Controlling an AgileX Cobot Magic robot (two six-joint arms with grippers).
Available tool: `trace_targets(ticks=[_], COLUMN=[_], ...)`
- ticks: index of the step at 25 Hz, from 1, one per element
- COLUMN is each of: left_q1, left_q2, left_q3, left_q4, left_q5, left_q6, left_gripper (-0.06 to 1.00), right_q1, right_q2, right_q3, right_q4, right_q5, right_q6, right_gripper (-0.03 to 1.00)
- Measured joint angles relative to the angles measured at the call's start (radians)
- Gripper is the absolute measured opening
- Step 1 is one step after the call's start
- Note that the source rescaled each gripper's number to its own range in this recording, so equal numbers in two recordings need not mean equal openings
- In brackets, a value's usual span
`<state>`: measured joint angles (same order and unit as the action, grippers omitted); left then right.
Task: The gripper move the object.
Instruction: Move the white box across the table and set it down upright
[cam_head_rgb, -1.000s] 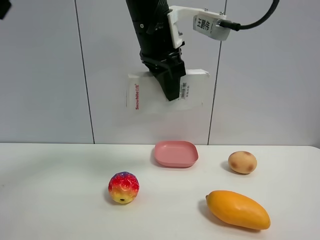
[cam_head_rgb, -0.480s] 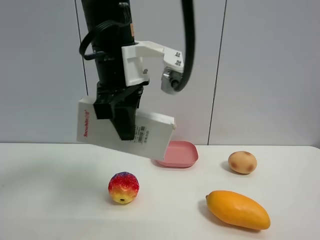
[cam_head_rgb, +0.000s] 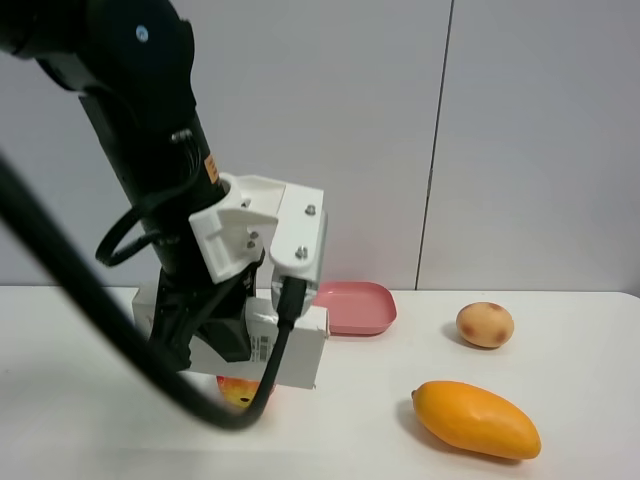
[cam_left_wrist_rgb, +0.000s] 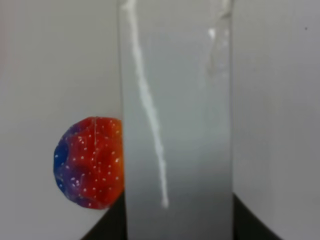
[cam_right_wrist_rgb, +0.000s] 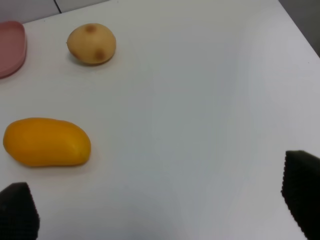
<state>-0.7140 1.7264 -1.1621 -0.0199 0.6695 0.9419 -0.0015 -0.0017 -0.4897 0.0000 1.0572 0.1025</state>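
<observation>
My left gripper will put the long white carton down on the bare table (cam_head_rgb: 246, 443) (cam_left_wrist_rgb: 235, 131) just in front of the rainbow-coloured ball.
My left gripper (cam_head_rgb: 215, 332) has black fingers on a white mount and is shut on the long white carton (cam_head_rgb: 298, 348). It holds the carton crosswise, low over the table, in front of the rainbow-coloured ball (cam_head_rgb: 236, 390), and most of the ball is hidden. In the left wrist view the carton (cam_left_wrist_rgb: 177, 125) runs down the middle and the ball (cam_left_wrist_rgb: 90, 162) sits just beside it. My right gripper (cam_right_wrist_rgb: 160, 205) is open and empty above bare table. Its fingertips (cam_right_wrist_rgb: 17, 212) show at the picture's edges.
A pink tray (cam_head_rgb: 355, 306) stands behind the carton near the wall. A potato (cam_head_rgb: 485, 324) and a mango (cam_head_rgb: 476, 419) lie on the right of the white table (cam_head_rgb: 580, 370). They also show in the right wrist view: mango (cam_right_wrist_rgb: 47, 142), potato (cam_right_wrist_rgb: 92, 43).
The left arm has swung left and down with the carton, from high in front of the wall to just above the table. It now covers most of the ball.
</observation>
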Motion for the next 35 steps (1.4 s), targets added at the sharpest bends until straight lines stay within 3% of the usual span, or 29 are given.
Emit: trace_targets(ticks=[4,10,24,35], left_q1=[0.021,0.035,0.045,0.045], left_q2=[0.003,0.045,0.175,0.177], left_q3=[0.091,0.11,0.113,0.113], left_q4=[-0.006,-0.073,-0.216,-0.218], left_q5=[-0.096,-0.114,-0.141,-0.198], left_q6=[0.017,0.031,0.203,0.211], left_gripper=[0.01,0.01,0.01,0.01], right_q1=[0.0,0.0,0.0,0.0], right_q2=[0.0,0.0,0.0,0.0], right_q3=[0.0,0.0,0.0,0.0], right_q4=[0.0,0.0,0.0,0.0], right_q5=[0.0,0.0,0.0,0.0], right_q6=[0.0,0.0,0.0,0.0], right_gripper=[1.0,1.0,1.0,1.0])
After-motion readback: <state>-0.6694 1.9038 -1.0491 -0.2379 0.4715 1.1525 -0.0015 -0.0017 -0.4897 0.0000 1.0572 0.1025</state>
